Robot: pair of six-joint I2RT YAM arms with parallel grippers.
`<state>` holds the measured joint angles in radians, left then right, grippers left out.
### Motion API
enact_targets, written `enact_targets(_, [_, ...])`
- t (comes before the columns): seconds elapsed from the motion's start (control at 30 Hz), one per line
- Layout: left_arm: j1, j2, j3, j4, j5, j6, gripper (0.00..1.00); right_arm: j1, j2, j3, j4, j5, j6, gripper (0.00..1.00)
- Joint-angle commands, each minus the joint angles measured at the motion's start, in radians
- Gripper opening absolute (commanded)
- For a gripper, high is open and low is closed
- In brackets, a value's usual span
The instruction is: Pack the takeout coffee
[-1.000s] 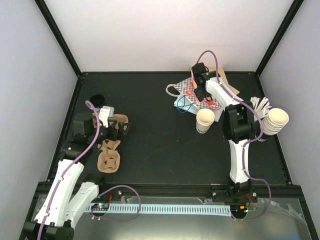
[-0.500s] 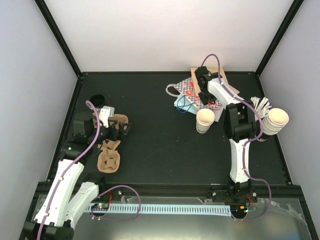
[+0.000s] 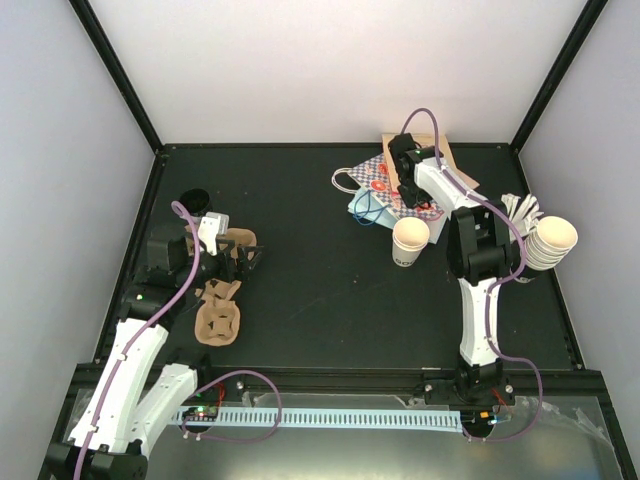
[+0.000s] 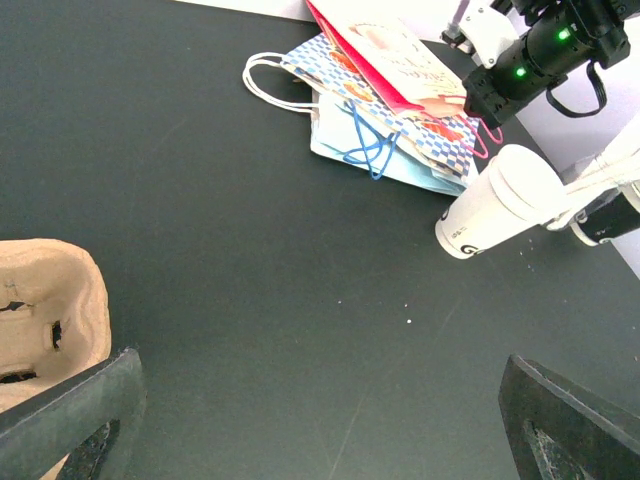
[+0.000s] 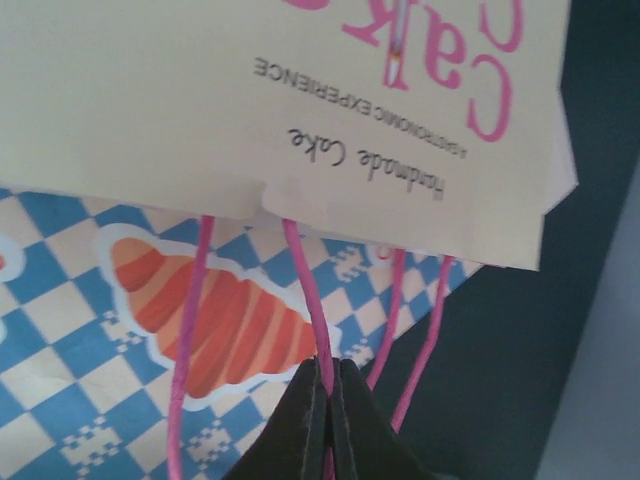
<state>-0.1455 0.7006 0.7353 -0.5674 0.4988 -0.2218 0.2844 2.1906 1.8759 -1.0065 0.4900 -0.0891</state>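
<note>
I should set the pink-lettered cream bag down with my right gripper on the bare table (image 3: 302,285) between the brown carrier and the takeout coffee.
The takeout coffee (image 3: 410,240) is a small white paper cup with dark print, standing just in front of a pile of flat paper bags; the left wrist view shows it too (image 4: 497,203). My right gripper (image 3: 406,184) is over the pile. Its jaws (image 5: 330,375) are shut on one pink cord handle (image 5: 308,290) of the cream bag with pink lettering (image 5: 250,90). My left gripper (image 3: 243,255) hovers at the table's left, wide open (image 4: 320,400) with nothing between its fingers.
A blue-checked bag (image 3: 372,205) lies under the pink-lettered one. A stack of nested cream cups (image 3: 550,243) stands at the right edge. A small black cup (image 3: 194,199) stands far left, and a brown cardboard cup carrier (image 3: 218,318) lies by my left gripper.
My right gripper has shifted slightly along the bag pile and closed its jaws onto the pink handle. The left arm has not moved.
</note>
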Motion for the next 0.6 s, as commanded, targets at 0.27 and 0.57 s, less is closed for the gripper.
enact_targets(0.27, [-0.006,-0.003,0.002,0.02,-0.007,0.009,0.99,-0.001,-0.154,0.123,0.075,0.274,-0.012,0.01])
enact_targets(0.57, [-0.008,-0.011,0.003,0.021,-0.012,0.008,0.99,0.081,-0.252,0.231,0.06,0.303,-0.08,0.01])
